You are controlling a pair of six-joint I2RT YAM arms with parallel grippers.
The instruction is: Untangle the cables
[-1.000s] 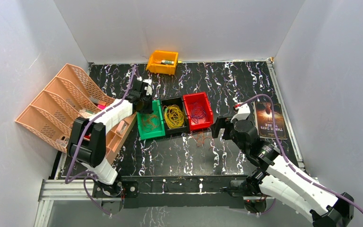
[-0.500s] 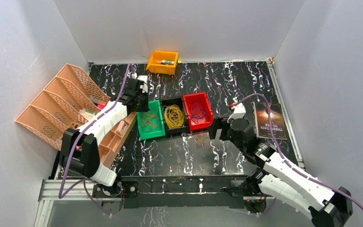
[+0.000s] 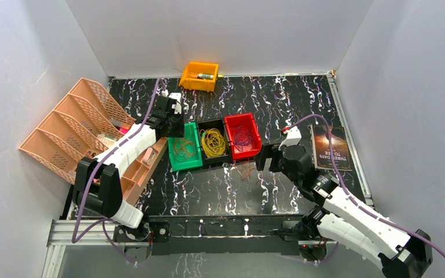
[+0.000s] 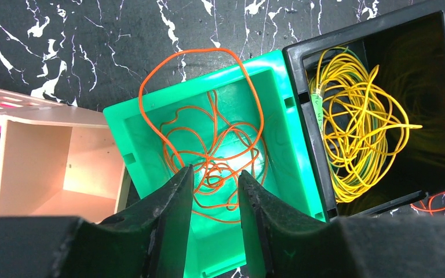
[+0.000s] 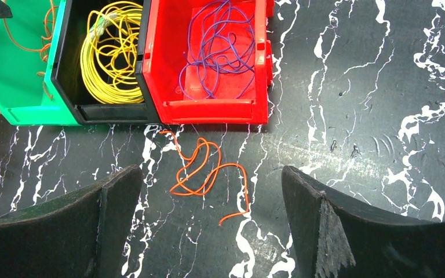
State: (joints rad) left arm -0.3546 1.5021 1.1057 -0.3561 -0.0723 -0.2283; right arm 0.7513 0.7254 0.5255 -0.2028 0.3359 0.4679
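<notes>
An orange cable's loop overhangs the green bin's far rim; next my left gripper lowers the loop's near side [image 4: 171, 147] inside after taking it.
Three bins stand side by side. In the green bin [image 3: 192, 163] lie tangled orange cables [image 4: 208, 145], with one loop hanging over its far rim. My left gripper [image 4: 215, 171] hovers above them, open by a narrow gap, with nothing between its fingers. Yellow cables [image 4: 353, 133] fill the black bin [image 3: 212, 124]. Purple cables [image 5: 214, 46] lie in the red bin [image 5: 208, 110]. A loose orange cable [image 5: 200, 168] lies on the table in front of the red bin. My right gripper [image 5: 211, 171] hangs wide open above it, not touching it.
A peach file rack [image 3: 69, 127] with small front compartments [image 4: 64, 168] stands left of the green bin. An orange bin [image 3: 199, 76] sits at the back wall. A book [image 3: 330, 147] lies at the right edge.
My left arm has drawn back a little to the left and its jaws have parted. My right gripper has moved left, over the loose orange cable.
</notes>
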